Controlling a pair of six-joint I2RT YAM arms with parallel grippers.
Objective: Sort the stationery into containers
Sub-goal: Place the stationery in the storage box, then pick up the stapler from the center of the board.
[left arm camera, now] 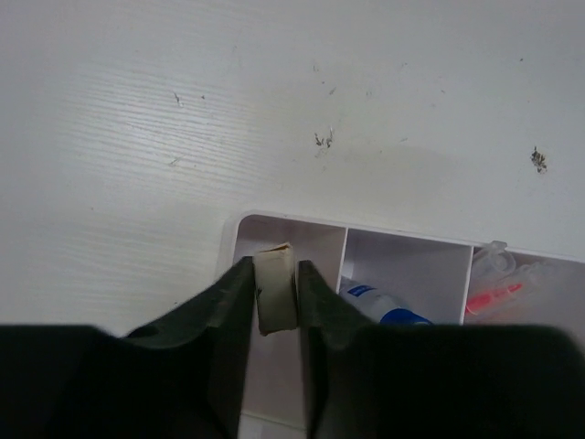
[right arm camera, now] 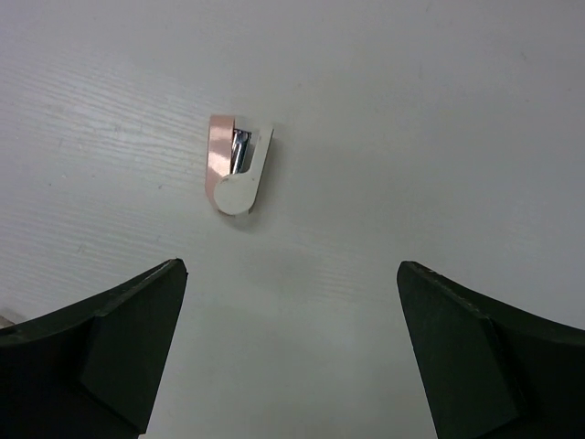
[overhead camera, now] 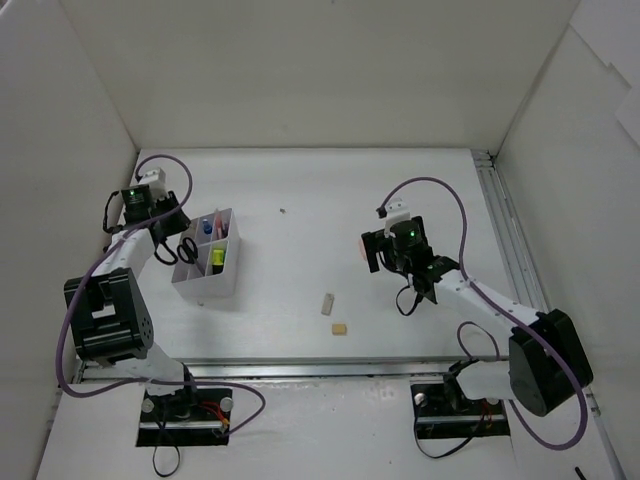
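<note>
Next, my right gripper goes to the pink-white stapler and closes across its middle [overhead camera: 363, 248] [right arm camera: 239, 171], beside the stapler's round white end.
My left gripper [left arm camera: 274, 267] is shut on a beige eraser [left arm camera: 276, 302] and holds it over the corner compartment of the white divided box [left arm camera: 292, 222]. In the top view this gripper [overhead camera: 167, 238] is at the box's left side [overhead camera: 205, 288]. The box holds small scissors [overhead camera: 188, 248], a yellow-ended highlighter [overhead camera: 217, 258] and a blue-ended highlighter [left arm camera: 388, 309]. My right gripper [right arm camera: 291, 267] is open and empty, above the table. The pink-white stapler lies flat just ahead of it, clear of the jaws.
Two more beige erasers [overhead camera: 327, 303] [overhead camera: 340, 328] lie on the table between the arms. A clear-capped orange-pink item [left arm camera: 494, 294] lies in the box's further compartment. White walls enclose the table on three sides.
</note>
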